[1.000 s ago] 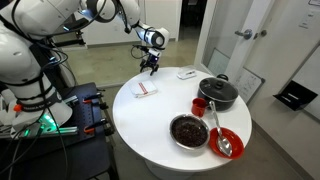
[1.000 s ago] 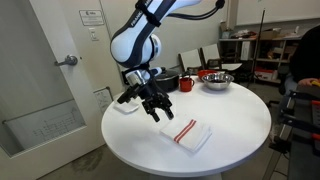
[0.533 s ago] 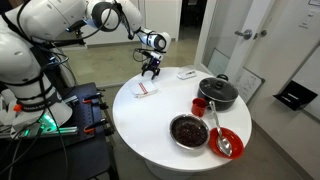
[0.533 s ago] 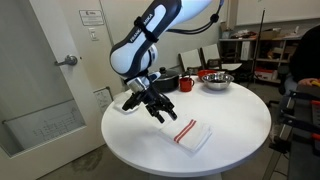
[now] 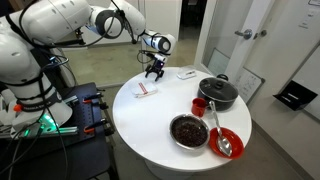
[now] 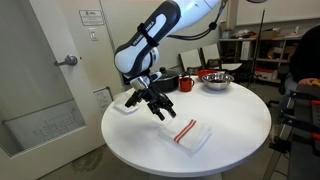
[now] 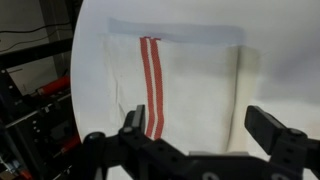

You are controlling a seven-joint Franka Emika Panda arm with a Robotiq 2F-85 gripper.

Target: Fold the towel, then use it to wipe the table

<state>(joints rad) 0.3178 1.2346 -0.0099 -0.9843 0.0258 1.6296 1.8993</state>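
Observation:
Next, my gripper goes to the towel's far corner (image 5: 151,82) (image 7: 236,54), on the side away from its red-orange stripe, and closes there.
The towel (image 5: 147,90) (image 6: 188,132), a small white cloth with a red-orange stripe, lies flat near the edge of the round white table (image 5: 150,125) (image 6: 235,130). My gripper (image 5: 153,71) (image 6: 155,105) hangs open a little above the table, beside the towel and not touching it. In the wrist view the towel (image 7: 195,80) fills the middle, its stripe (image 7: 150,80) running lengthwise on the left. The open gripper (image 7: 200,120) frames the towel's near end, with nothing between its fingers.
A black pot (image 5: 218,93), a red cup (image 5: 199,105), a silver bowl (image 5: 189,131) and a red bowl with a spoon (image 5: 227,142) stand on the far half of the table. A small white flat item (image 5: 186,74) (image 6: 125,105) lies near the gripper.
The arm has shifted a little sideways and the gripper has sunk slightly toward the table beside the towel. The jaws stay open and the towel has not moved.

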